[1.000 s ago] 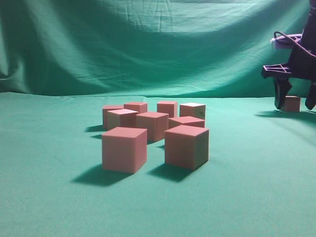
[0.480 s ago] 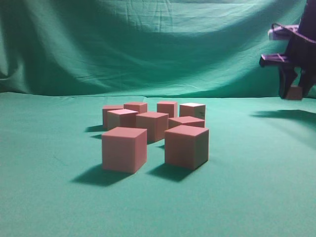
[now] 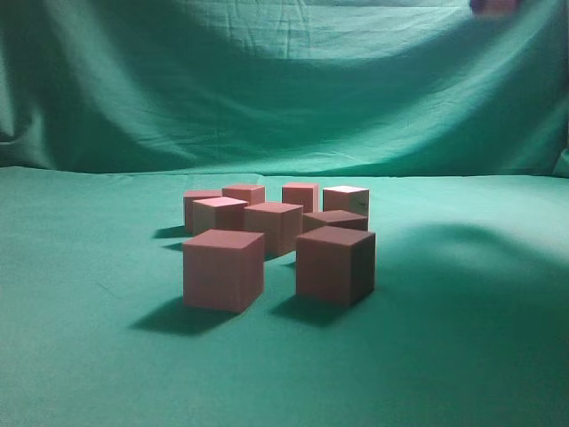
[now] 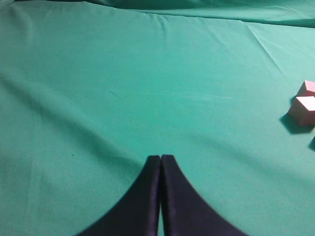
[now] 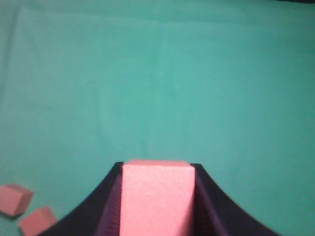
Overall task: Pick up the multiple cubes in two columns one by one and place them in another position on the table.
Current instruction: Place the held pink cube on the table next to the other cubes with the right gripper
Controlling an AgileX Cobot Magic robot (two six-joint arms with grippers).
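Observation:
Next, I release the pink cube with my right gripper on bare cloth (image 3: 131, 272) beside the front cubes, on their shadow side.
Several pink-red cubes stand in a group on the teal table (image 3: 462, 347). The nearest two are a front left cube (image 3: 224, 269) and a front right cube (image 3: 335, 264). My right gripper (image 5: 156, 167) is shut on one pink cube (image 5: 157, 201) and holds it high above the cloth. In the exterior view only a blurred purple bit of the right arm (image 3: 494, 6) shows at the top edge. My left gripper (image 4: 161, 158) is shut and empty above bare cloth, with two cubes (image 4: 303, 109) far to its right.
A draped green backdrop (image 3: 267, 89) hangs behind the table. The right wrist view shows two more cubes (image 5: 15, 199) at its lower left. A broad shadow lies on the right part of the table (image 3: 462, 258).
My right gripper closed on the lone cube at the far right and lifted it up, almost out of the exterior view. A shadow now covers the right of the table.

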